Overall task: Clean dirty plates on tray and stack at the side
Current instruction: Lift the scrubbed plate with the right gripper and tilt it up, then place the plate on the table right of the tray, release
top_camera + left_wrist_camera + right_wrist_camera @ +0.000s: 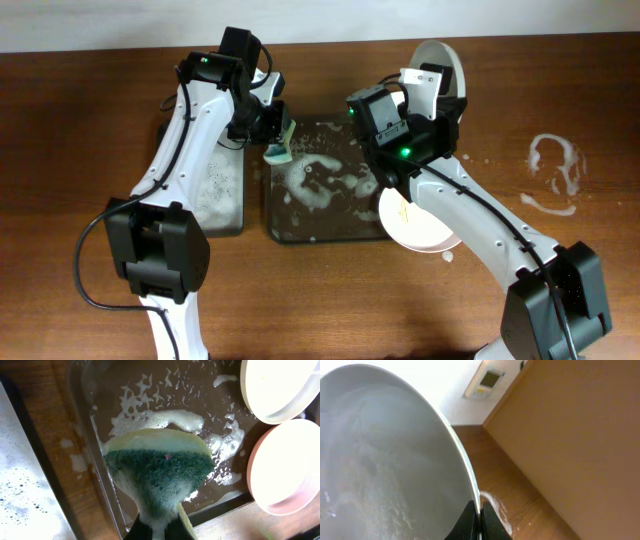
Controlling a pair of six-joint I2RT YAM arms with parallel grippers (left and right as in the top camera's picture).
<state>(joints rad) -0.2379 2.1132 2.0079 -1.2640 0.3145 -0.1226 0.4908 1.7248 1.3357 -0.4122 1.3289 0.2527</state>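
The white plate will go down on the streaks of foam on the wooden table (pixel 547 176) from my right gripper.
My left gripper (pixel 274 133) (pixel 159 529) is shut on a foamy green-and-yellow sponge (pixel 280 151) (pixel 159 467) and holds it over the back left of the dark brown tray (pixel 300 232) (pixel 150 390), which has soapy foam on its floor. My right gripper (pixel 430 92) (pixel 479 521) is shut on the rim of a white plate (pixel 447 62) (pixel 385 460) and holds it on edge behind the tray. A second plate (pixel 425 228) (pixel 277 385) lies at the tray's front right corner, partly under the right arm. The left wrist view shows a third plate (pixel 285 470) beside it.
A smaller black tray (pixel 215 190) with foam stands left of the brown tray, under the left arm. Streaks of foam (pixel 555 170) lie on the wooden table at the right. A wall with a small white panel (pixel 489 380) shows behind the held plate.
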